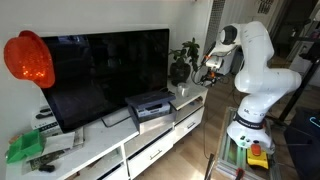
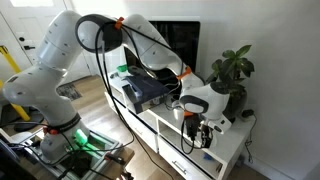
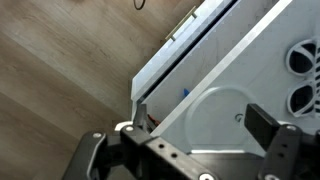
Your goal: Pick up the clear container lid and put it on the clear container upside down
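The robot's gripper needs to close on the rim of the clear container lid (image 1: 204, 85) (image 3: 187, 128), at the side nearest the front edge of the white TV stand.
In the wrist view the clear round lid lies flat on the white TV stand top (image 3: 250, 50), close to its front edge. My gripper (image 3: 200, 128) is open just above it. One finger is near the stand's edge and the other is over the lid's far side, so the lid lies between them. In both exterior views the gripper (image 1: 207, 68) (image 2: 200, 126) points down at the end of the stand beside the plant.
A potted plant (image 2: 232, 72) (image 1: 183, 58) stands right behind the gripper. A large TV (image 1: 105, 70) and a black device (image 1: 150, 104) (image 2: 150, 90) are further along the stand. Two white slotted round shapes (image 3: 303, 75) lie beside the lid. The wooden floor (image 3: 60, 70) is below the stand's edge.
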Robot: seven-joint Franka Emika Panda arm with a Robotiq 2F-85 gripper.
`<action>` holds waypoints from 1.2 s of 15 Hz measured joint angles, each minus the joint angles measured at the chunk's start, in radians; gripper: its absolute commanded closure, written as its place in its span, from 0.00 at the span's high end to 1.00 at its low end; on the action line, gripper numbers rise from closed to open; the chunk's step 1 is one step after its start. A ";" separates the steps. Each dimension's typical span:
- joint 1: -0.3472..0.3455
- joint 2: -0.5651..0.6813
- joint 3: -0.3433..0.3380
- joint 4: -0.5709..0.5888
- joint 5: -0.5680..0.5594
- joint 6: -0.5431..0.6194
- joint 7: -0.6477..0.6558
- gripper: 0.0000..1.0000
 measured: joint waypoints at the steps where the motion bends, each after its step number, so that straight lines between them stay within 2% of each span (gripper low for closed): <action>1: -0.008 0.023 0.004 0.020 0.000 0.004 0.006 1.00; 9: 0.004 0.177 0.022 0.169 0.000 0.014 0.136 1.00; 12: 0.015 0.220 0.022 0.223 0.000 0.013 0.190 0.86; 15: 0.021 0.254 0.021 0.264 0.000 0.005 0.227 0.53; 18: 0.022 0.282 0.019 0.296 -0.001 -0.001 0.244 0.32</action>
